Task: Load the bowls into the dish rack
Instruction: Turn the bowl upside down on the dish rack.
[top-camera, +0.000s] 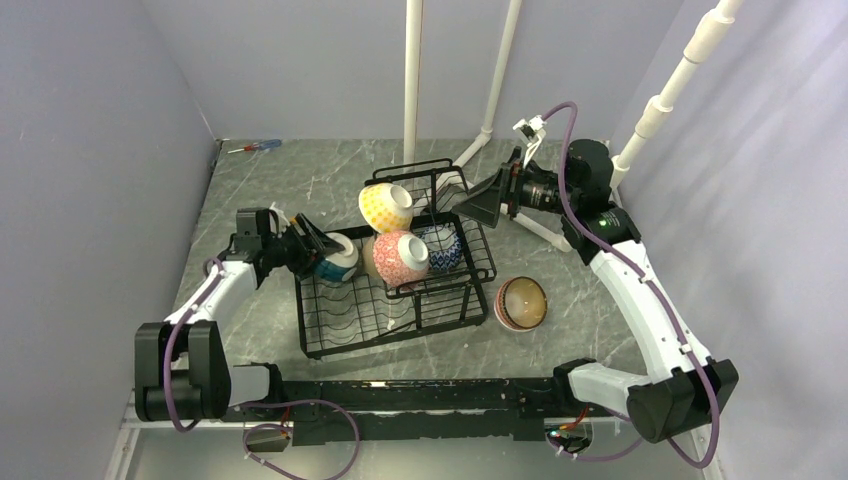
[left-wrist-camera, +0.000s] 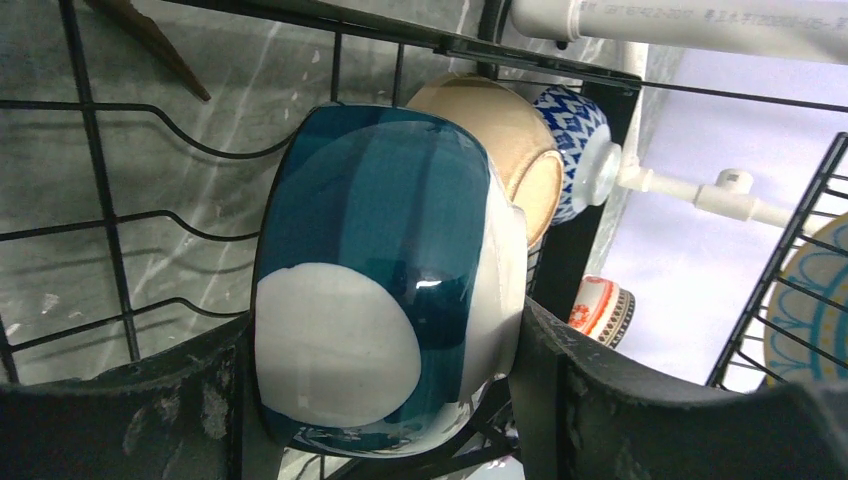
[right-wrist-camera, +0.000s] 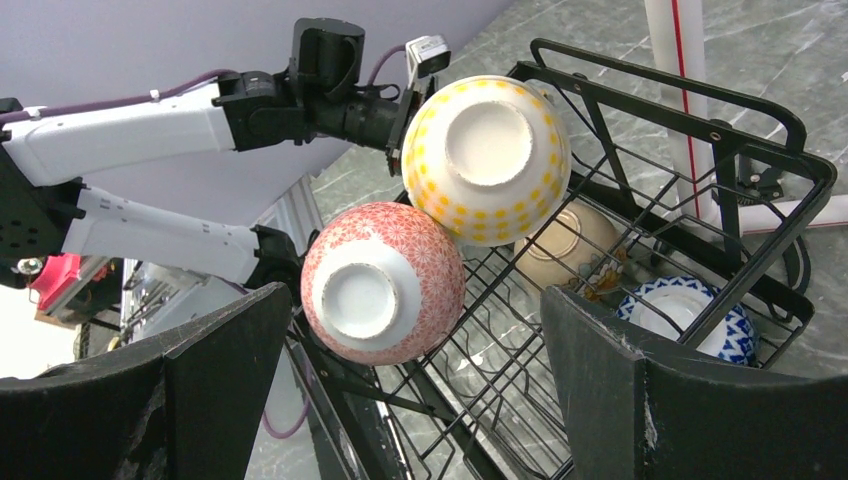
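My left gripper is going to let go of the teal bowl, now on edge over the rack, on the rack's low wires (top-camera: 334, 262) (left-wrist-camera: 350, 235) next to the beige bowl.
The black wire dish rack (top-camera: 350, 322) stands mid-table. My left gripper (top-camera: 308, 246) is shut on a teal bowl with white patches (top-camera: 337, 258), holding it on edge over the rack's left end. The left wrist view shows this bowl (left-wrist-camera: 380, 230) pressed between both fingers (left-wrist-camera: 620, 400) above the rack wires (left-wrist-camera: 100, 220). A yellow dotted bowl (top-camera: 385, 206) and a pink-red bowl (top-camera: 400, 257) lean on the upper basket, with a blue-white zigzag bowl (top-camera: 441, 248) beside them. A brown striped bowl (top-camera: 520, 303) sits on the table right of the rack. My right gripper (top-camera: 487, 205) hangs open at the rack's right side, holding nothing.
White pipes (top-camera: 412, 80) rise behind the rack, and another slants up at the right (top-camera: 680, 75). A red and blue screwdriver (top-camera: 255, 146) lies at the far left corner. A beige bowl (right-wrist-camera: 565, 250) rests low in the rack (right-wrist-camera: 680, 110). Walls close in on both sides.
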